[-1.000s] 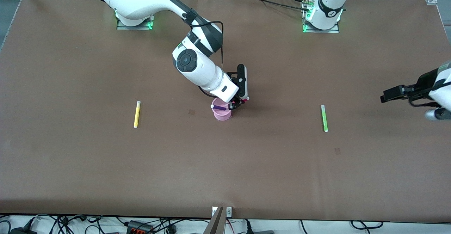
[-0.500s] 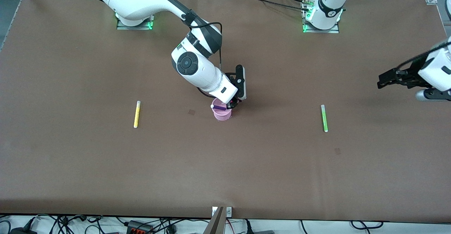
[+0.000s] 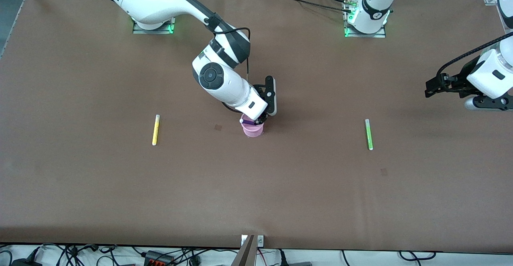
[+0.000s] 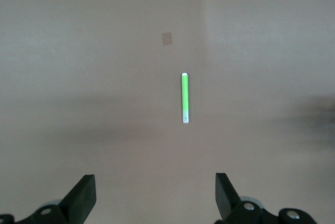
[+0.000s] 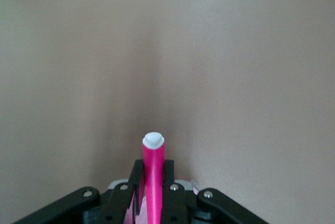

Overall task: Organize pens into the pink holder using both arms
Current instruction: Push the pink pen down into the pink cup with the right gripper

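Observation:
Next, I let go of the magenta pen inside the pink holder [image 3: 252, 127] [image 5: 142, 216], next to the purple pen, with my right gripper. The magenta pen now hangs over the holder's rim.
The pink holder [image 3: 252, 130] stands mid-table with a purple pen [image 3: 249, 121] leaning in it. My right gripper [image 3: 262, 118] hangs over the holder's rim, shut on a magenta pen [image 5: 153, 174] with a white end; in the right wrist view the right gripper [image 5: 153, 165] clamps the barrel between both fingers. A yellow pen [image 3: 155, 129] lies toward the right arm's end, and a green pen [image 3: 368, 134] toward the left arm's end. My left gripper [image 3: 432, 87] hovers open and empty over the table by that end. The left wrist view shows the left gripper [image 4: 155, 192] and the green pen [image 4: 185, 98] well apart.
Two small dark patches mark the brown table, one [image 3: 218, 127] beside the holder and one [image 3: 384, 172] nearer the camera than the green pen. The arm bases [image 3: 364, 25] stand along the table's edge farthest from the camera. Cables lie off the nearest edge.
The right gripper with the magenta pen has shifted slightly over the holder. The left arm has swung toward its base, carrying its open gripper away from the green pen.

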Robot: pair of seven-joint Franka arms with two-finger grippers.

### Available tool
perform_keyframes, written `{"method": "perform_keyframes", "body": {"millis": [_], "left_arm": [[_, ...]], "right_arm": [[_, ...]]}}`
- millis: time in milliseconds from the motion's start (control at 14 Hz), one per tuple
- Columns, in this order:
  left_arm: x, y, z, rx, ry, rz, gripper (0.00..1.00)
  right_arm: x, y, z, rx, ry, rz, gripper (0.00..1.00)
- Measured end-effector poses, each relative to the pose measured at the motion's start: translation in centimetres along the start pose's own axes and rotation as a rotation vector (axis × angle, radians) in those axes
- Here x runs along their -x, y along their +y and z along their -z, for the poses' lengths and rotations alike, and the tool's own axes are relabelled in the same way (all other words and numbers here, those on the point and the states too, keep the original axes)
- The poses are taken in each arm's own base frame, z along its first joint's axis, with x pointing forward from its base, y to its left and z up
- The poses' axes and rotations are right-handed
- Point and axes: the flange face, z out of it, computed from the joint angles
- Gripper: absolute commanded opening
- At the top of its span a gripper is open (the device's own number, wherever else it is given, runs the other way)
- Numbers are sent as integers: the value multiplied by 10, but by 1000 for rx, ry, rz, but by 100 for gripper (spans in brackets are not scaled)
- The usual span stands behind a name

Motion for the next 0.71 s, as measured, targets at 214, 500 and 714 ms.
{"method": "perform_keyframes", "body": {"millis": [214,500,714], "left_arm": [[1,1,-1,0,-10,-2,100],[1,3,-1,0,-12,-5,100],[1,4,-1,0,-12,-8,100]], "right_arm": [[2,2,1,2,0,-4,0],[2,2,1,2,0,1,1],[2,2,1,2,0,1,1]]}}
